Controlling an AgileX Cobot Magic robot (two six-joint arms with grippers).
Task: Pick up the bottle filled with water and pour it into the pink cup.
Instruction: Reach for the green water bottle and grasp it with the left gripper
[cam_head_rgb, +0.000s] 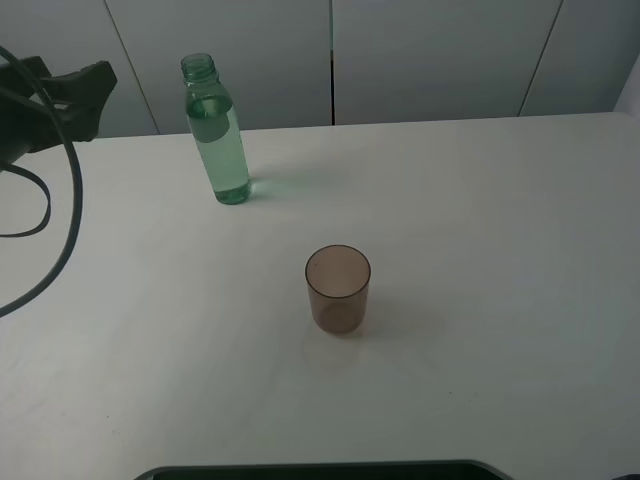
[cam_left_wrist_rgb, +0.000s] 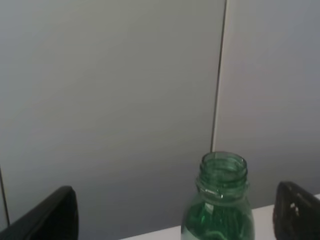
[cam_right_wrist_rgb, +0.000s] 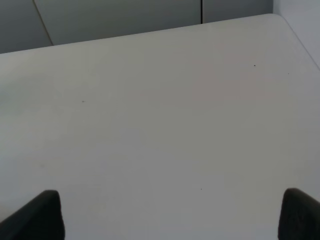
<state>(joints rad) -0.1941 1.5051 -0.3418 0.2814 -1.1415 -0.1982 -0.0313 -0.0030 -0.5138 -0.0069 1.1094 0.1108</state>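
Observation:
My left gripper is to go down next beside the bottle and close on the middle of its body (cam_head_rgb: 221, 150), a little below the surface of the water.
The bottle (cam_head_rgb: 218, 135) stands upright and capless at the back left of the white table (cam_head_rgb: 500, 250), with clear liquid up to its shoulder. The pink cup (cam_head_rgb: 338, 290) stands upright in the middle of the table, apart from the bottle. My left gripper (cam_head_rgb: 92, 85) hovers left of the bottle at neck height. In the left wrist view the gripper (cam_left_wrist_rgb: 172, 217) is open, with dark fingers (cam_left_wrist_rgb: 50, 217) set wide apart. The bottle's green threaded neck (cam_left_wrist_rgb: 223, 175) lies ahead of them, nearer one finger. My right gripper (cam_right_wrist_rgb: 170, 217) is open over bare table and holds nothing.
Black cables (cam_head_rgb: 55, 200) loop over the table's left edge below the left arm. Grey wall panels (cam_head_rgb: 400, 60) stand right behind the table's back edge. A dark edge (cam_head_rgb: 320, 470) lies along the front of the table.

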